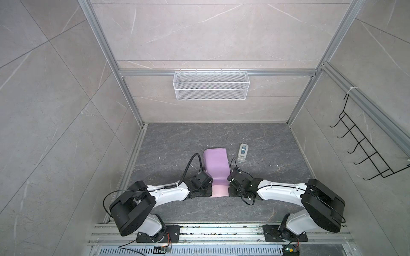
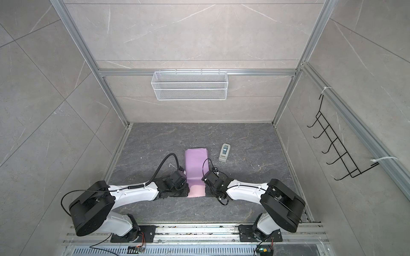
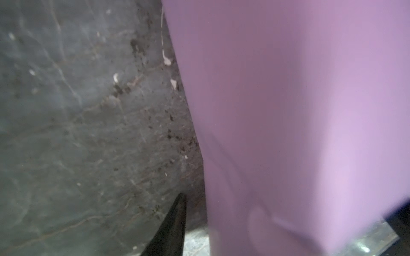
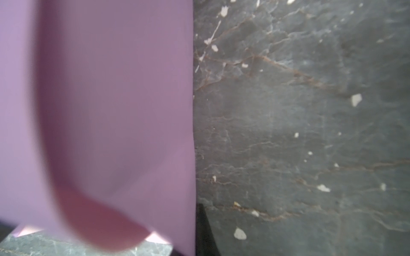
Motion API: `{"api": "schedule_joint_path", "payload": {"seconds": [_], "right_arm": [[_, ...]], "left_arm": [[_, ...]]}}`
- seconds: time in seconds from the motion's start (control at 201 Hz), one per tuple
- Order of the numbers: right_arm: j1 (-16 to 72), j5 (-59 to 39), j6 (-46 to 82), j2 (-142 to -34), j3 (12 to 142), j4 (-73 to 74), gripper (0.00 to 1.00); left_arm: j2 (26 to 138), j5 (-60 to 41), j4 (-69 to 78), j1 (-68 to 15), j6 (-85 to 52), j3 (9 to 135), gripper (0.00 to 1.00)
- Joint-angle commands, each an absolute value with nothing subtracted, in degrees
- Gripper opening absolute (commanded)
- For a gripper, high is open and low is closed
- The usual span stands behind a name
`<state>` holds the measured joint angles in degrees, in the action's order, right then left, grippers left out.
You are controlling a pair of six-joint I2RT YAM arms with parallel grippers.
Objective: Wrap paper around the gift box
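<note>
The pale pink near end (image 1: 216, 191) of the paper still sticks out past the box, so the left gripper will next move over the wrapped box and hold it down from above.
The paper (image 1: 216, 164) lies lilac side up on the dark table in both top views, humped over something. Its pale pink near end (image 1: 219, 190) lies flat between my two grippers. The gift box is hidden. My left gripper (image 1: 209, 192) sits at the near left edge of the paper. In the left wrist view one dark finger (image 3: 175, 223) stands a little clear of the paper (image 3: 288, 110), and the other is covered. My right gripper (image 1: 229, 191) is at the near right edge, shut on the paper (image 4: 111, 88), with one finger (image 4: 202, 228) tight against the sheet's edge.
A small grey-white device (image 1: 242, 152) lies just right of the paper's far end. A white wire basket (image 1: 210, 85) hangs on the back wall. A black hook rack (image 1: 363, 146) hangs on the right wall. Small white flecks dot the table (image 1: 266, 144).
</note>
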<state>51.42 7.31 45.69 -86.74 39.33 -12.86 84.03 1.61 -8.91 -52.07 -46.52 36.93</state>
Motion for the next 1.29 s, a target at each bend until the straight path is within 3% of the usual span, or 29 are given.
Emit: {"api": "schedule_joint_path", "payload": {"seconds": [0.0,0.269,0.642,0.836,1.021,1.14,1.29], "right_arm": [[51.6,8.3,46.0,-87.7,40.1,-14.7,0.01],[51.6,8.4,46.0,-87.7,40.1,-14.7,0.02],[51.6,8.5,45.7,-88.1,40.4,-14.8,0.02],[51.6,8.6,45.7,-87.9,40.2,-14.9,0.01],[51.6,8.7,45.7,-87.7,40.3,-15.0,0.01],[51.6,8.6,45.6,-87.8,40.3,-15.2,0.01],[51.5,8.7,45.5,-87.9,40.5,-15.1,0.01]], "left_arm": [[85.4,2.9,-11.0,-52.5,-47.5,36.8,0.19],[87.5,3.7,-11.3,-52.5,-46.6,38.6,0.00],[87.2,3.7,-11.6,-52.6,-46.8,38.2,0.00],[85.2,3.7,-12.8,-53.6,-48.1,37.2,0.21],[83.2,3.8,-13.4,-54.5,-49.7,35.5,0.26],[83.0,3.8,-13.4,-54.7,-50.0,35.1,0.21],[83.8,3.9,-13.2,-54.8,-49.7,35.8,0.07]]}}
